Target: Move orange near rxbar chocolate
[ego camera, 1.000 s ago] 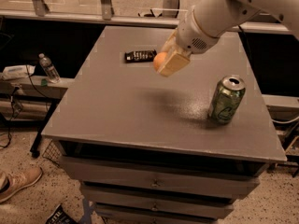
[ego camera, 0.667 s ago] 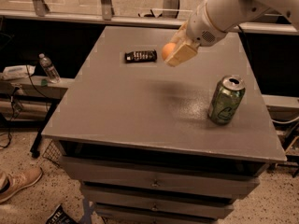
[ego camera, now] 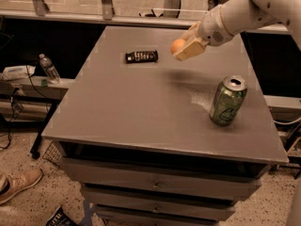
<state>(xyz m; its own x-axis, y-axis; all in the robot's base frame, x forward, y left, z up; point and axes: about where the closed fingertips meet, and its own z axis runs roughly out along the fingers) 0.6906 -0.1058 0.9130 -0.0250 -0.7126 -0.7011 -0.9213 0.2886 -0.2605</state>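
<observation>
My gripper is going to set the orange down on the table [ego camera: 164,58], against the end of the rxbar chocolate that is nearest the green soda can.
The orange [ego camera: 177,45] is a small round fruit held in my gripper [ego camera: 184,48], whose tan fingers [ego camera: 191,49] are shut on it above the table. The rxbar chocolate [ego camera: 141,56], a flat bar in a black wrapper with white lettering, lies on the grey table top [ego camera: 141,102] toward the back, left of the gripper and a short way from it. My white arm reaches in from the upper right.
A green soda can [ego camera: 227,100] stands upright at the table's right side. The table has drawers below its front edge. A water bottle [ego camera: 48,68] stands on a low shelf at left. A shoe [ego camera: 16,185] is on the floor at lower left.
My gripper with the orange has moved slightly down and toward the back of the table, staying right of the bar. The can and bar have not moved.
</observation>
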